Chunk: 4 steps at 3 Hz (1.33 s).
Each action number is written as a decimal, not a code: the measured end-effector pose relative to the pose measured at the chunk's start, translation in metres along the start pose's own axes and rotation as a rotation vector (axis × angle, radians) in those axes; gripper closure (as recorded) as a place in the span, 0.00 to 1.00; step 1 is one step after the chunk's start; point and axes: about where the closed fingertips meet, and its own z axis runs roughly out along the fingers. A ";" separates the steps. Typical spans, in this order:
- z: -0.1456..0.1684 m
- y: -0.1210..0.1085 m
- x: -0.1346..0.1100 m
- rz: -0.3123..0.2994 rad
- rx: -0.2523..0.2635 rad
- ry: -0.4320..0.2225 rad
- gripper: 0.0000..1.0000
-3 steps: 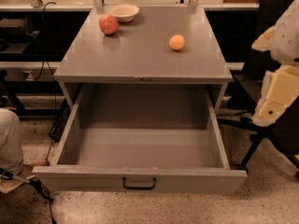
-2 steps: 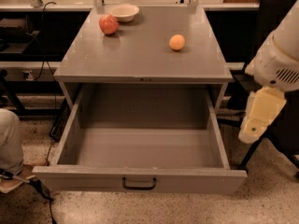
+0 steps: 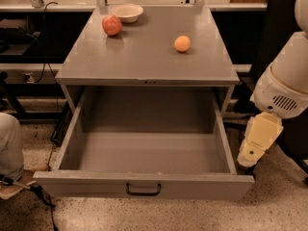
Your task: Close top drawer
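Note:
The robot's gripper will next move to the top drawer's front corner [image 3: 239, 187] nearest the white arm and close there, because the drawer needs to be pushed inward.
The top drawer [image 3: 86, 186] is a wide grey metal drawer, pulled far out of the cabinet toward the camera. Its inside [image 3: 154, 150] holds nothing. A small dark loop handle [image 3: 143, 190] sits at the centre of its flat front. My gripper [image 3: 251, 154] is cream-coloured and hangs from the white arm [image 3: 284, 88] at the right. It sits just outside the drawer's right wall, near the front right corner and slightly above the drawer rim. It holds nothing that I can see.
On the grey cabinet top [image 3: 144, 57] lie a red apple [image 3: 111, 25], an orange [image 3: 182, 43] and a pale bowl [image 3: 127, 12]. A person's leg and shoe [image 3: 9, 153] and cables are on the floor at the left. A dark chair [image 3: 281, 28] stands behind the arm.
The arm has swung down and to the left, bringing the gripper closer to the drawer's front right corner. The drawer has not moved.

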 end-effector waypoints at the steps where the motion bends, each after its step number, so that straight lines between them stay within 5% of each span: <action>1: 0.020 0.013 0.012 0.052 -0.024 0.037 0.00; 2: 0.073 0.049 0.040 0.189 -0.110 0.094 0.20; 4: 0.129 0.078 0.050 0.265 -0.204 0.084 0.68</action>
